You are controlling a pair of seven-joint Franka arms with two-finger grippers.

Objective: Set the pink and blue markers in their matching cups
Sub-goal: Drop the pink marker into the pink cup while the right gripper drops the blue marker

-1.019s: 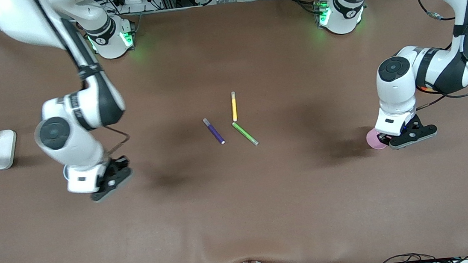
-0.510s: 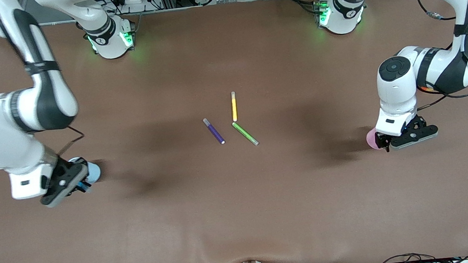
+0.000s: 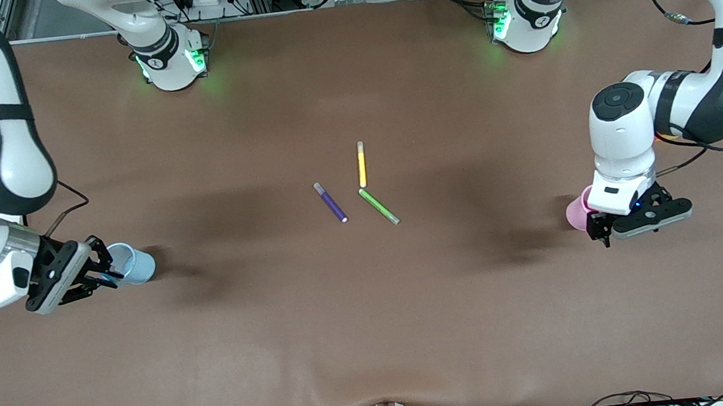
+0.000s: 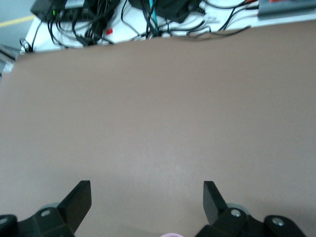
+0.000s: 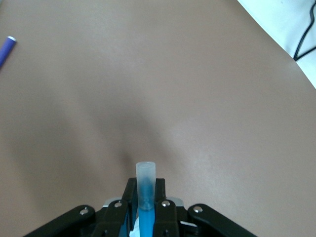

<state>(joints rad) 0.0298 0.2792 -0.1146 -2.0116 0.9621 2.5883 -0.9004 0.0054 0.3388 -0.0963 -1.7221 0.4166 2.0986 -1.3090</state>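
Observation:
Next, I let go of the blue marker with my right gripper inside the pale blue cup (image 3: 121,258) and leave the marker leaning against the cup's rim.
My right gripper (image 3: 101,273) is shut on the blue marker (image 5: 145,197), whose greyish cap sticks out past the fingers. It hangs right beside the pale blue cup (image 3: 134,264) at the right arm's end of the table. My left gripper (image 3: 598,231) is open and empty, with its fingers (image 4: 79,200) wide apart over bare table. It is beside the pale pink cup (image 3: 576,212) at the left arm's end, and a pink sliver (image 4: 170,235) shows at the edge of the left wrist view. The pink marker is not in view.
A dark purple pen (image 3: 330,202), a yellow pen (image 3: 361,164) and a lime-green pen (image 3: 379,206) lie together mid-table. The purple pen's tip also shows in the right wrist view (image 5: 6,49). The brown table (image 3: 373,328) is bare around both cups.
The right arm swung toward its end of the table, uncovering the blue cup, and its gripper now sits beside the cup. The left gripper shifted slightly off the pink cup, toward the front camera.

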